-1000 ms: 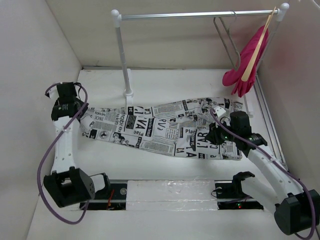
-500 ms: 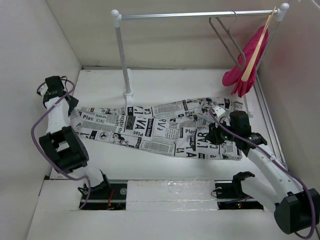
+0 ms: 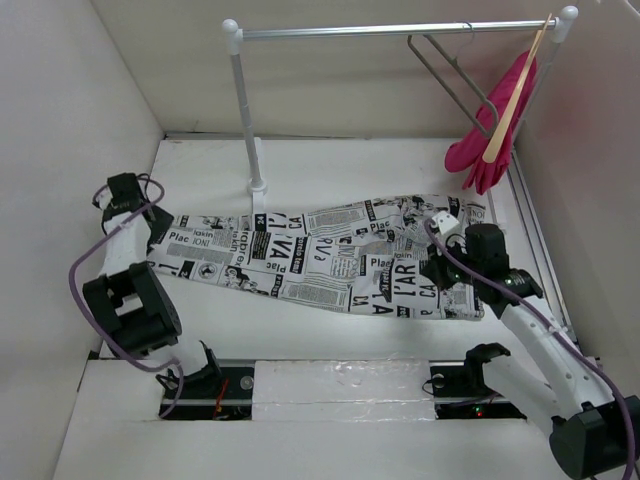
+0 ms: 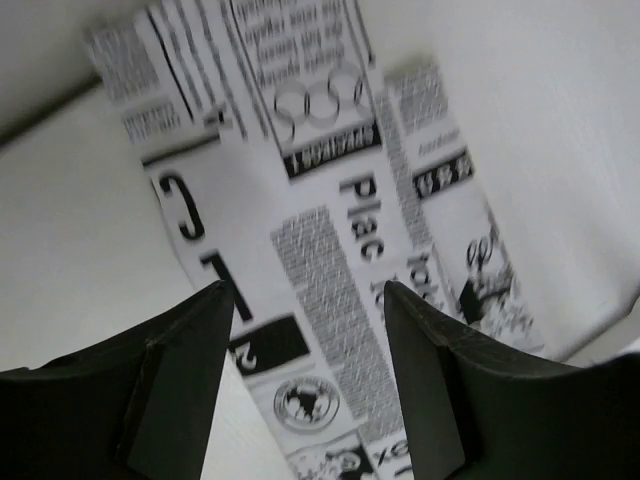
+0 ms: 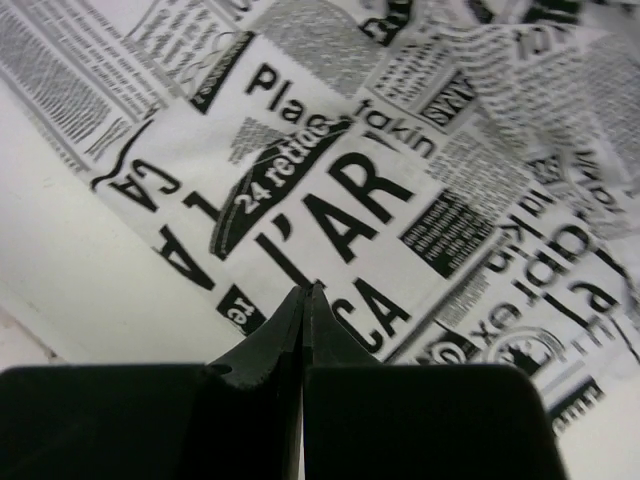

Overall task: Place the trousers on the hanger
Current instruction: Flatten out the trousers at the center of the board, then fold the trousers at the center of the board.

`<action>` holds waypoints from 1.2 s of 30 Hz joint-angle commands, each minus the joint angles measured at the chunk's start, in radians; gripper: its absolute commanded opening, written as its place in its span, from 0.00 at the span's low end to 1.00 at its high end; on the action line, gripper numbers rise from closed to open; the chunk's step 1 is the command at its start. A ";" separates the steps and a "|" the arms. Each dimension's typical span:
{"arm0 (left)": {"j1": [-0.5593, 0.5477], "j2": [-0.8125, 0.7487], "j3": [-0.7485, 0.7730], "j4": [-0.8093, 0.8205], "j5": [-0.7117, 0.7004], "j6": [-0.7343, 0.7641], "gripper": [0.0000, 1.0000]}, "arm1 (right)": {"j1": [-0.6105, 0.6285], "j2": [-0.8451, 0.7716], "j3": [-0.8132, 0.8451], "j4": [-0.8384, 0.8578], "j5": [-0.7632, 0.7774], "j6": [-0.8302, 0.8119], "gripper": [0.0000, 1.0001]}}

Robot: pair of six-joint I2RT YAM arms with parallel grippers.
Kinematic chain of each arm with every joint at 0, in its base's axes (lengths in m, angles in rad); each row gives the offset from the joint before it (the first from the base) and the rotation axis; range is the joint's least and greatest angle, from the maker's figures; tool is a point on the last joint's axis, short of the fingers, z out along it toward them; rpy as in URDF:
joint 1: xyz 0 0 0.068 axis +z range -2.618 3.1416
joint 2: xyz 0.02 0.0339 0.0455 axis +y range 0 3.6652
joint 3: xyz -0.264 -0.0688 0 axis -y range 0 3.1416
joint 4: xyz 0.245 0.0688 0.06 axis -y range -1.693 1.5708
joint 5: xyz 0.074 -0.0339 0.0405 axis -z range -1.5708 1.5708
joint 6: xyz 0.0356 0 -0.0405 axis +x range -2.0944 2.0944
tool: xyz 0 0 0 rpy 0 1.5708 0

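Next, I close my left gripper on the near-side edge (image 3: 153, 266) (image 4: 170, 235) of the nearer leg of the trousers, just short of that leg's open end.
The trousers (image 3: 320, 255), white with black newspaper print, lie flat across the table, waist end to the right. My left gripper (image 3: 155, 232) hovers open over their leg ends at the left. In the left wrist view its open gripper (image 4: 307, 290) has printed cloth (image 4: 330, 200) beneath the gap and nothing between the fingers. My right gripper (image 3: 440, 268) is over the waist end. In the right wrist view that gripper (image 5: 305, 288) is shut, tips together just above the cloth (image 5: 330, 190), with no fabric seen between them. The grey wire hanger (image 3: 447, 82) hangs on the rail.
A metal rail (image 3: 400, 30) spans the back on a white post (image 3: 245, 120) standing just behind the trousers. A pink garment (image 3: 495, 130) hangs on a pale wooden hanger (image 3: 515, 95) at the rail's right end. Walls stand close on both sides.
My left gripper drew the leg ends slightly left, then opened and let them go. My right gripper closed from slightly open to shut. The wire hanger swung a little left.
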 commanded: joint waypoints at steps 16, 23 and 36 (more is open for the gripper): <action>0.228 -0.261 -0.433 0.093 0.066 -0.236 0.59 | -0.289 -0.013 -0.020 -0.029 -0.006 0.166 0.58; 0.290 -0.121 -0.385 0.277 0.154 -0.291 0.60 | -0.298 0.014 -0.054 0.006 -0.119 0.153 0.57; 0.259 0.037 -0.340 0.351 0.151 -0.303 0.18 | -0.298 0.013 -0.054 0.003 -0.078 0.161 0.53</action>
